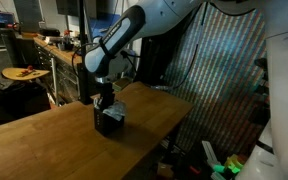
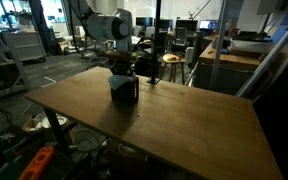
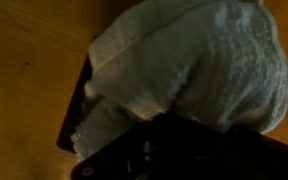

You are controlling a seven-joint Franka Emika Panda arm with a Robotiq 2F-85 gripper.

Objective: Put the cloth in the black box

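Note:
My gripper will let go of the cloth inside the open top of the black box (image 1: 106, 109) (image 3: 169, 95), between the box's sides.
A pale grey-white cloth (image 3: 199, 60) fills most of the wrist view, bunched over the black box, whose dark edge (image 3: 74, 120) shows at the left on the wooden table. My gripper (image 3: 184, 150) is only a dark blurred shape right against the cloth, so its jaws cannot be made out. In both exterior views the gripper (image 1: 106, 100) (image 2: 122, 68) points straight down onto the top of the small black box (image 1: 110, 122) (image 2: 125, 92). The box stands well in from the table's far edge.
The wooden table (image 1: 54, 145) (image 2: 184, 125) stretches wide around the box. A shelf with clutter (image 1: 44, 50) stands behind it. Chairs and desks (image 2: 169, 65) stand beyond the table, and items lie on the floor (image 1: 219, 160) beside it.

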